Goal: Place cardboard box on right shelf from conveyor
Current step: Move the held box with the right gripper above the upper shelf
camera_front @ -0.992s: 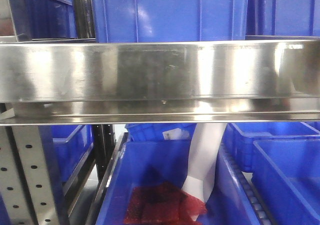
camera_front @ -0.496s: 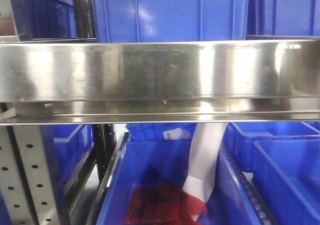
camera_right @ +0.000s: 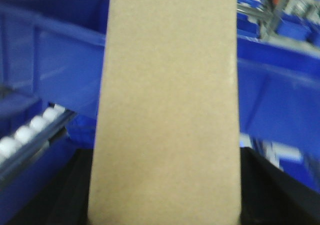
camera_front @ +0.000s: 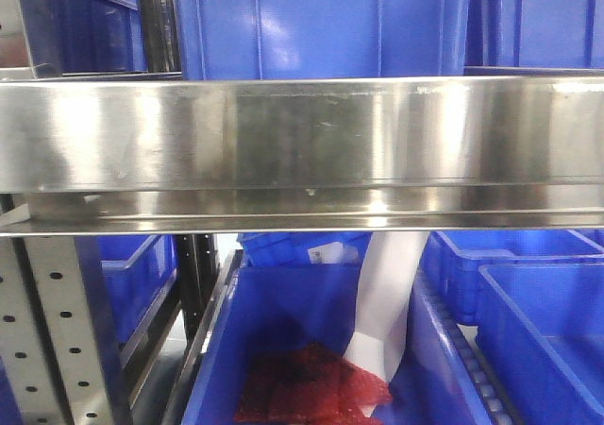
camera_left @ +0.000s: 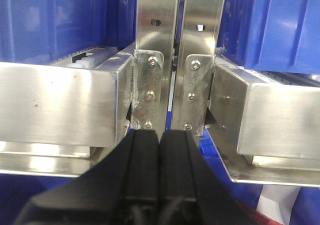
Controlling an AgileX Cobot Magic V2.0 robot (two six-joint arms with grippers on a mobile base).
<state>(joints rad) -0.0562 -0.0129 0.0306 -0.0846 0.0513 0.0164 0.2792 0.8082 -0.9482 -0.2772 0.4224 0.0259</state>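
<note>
My right gripper is to set the cardboard box down behind the shelf's steel edge, in front of the middle large blue bin (camera_front: 341, 59).
A plain tan cardboard box (camera_right: 167, 100) fills the middle of the right wrist view, standing tall between the black fingers (camera_right: 260, 185) of my right gripper (camera_right: 165, 200), which is shut on its sides. Blue bins lie behind it. The right shelf's shiny steel front lip (camera_front: 302, 142) spans the front view, with a grey perforated upright (camera_front: 47, 331) below on the left. My left gripper (camera_left: 159, 137) is shut with nothing in it, its tips pressed together just in front of two steel uprights (camera_left: 177, 60) between shelf lips. The conveyor is out of view.
Large blue bins (camera_front: 321, 24) stand on the steel shelf. Lower blue bins (camera_front: 538, 321) sit beneath, one holding red mesh (camera_front: 311, 387) and a white sheet (camera_front: 387, 293). White rollers (camera_right: 22, 135) run along the left in the right wrist view.
Only the reflections on the steel lip have shifted slightly; the shelf and bins stay where they were.
</note>
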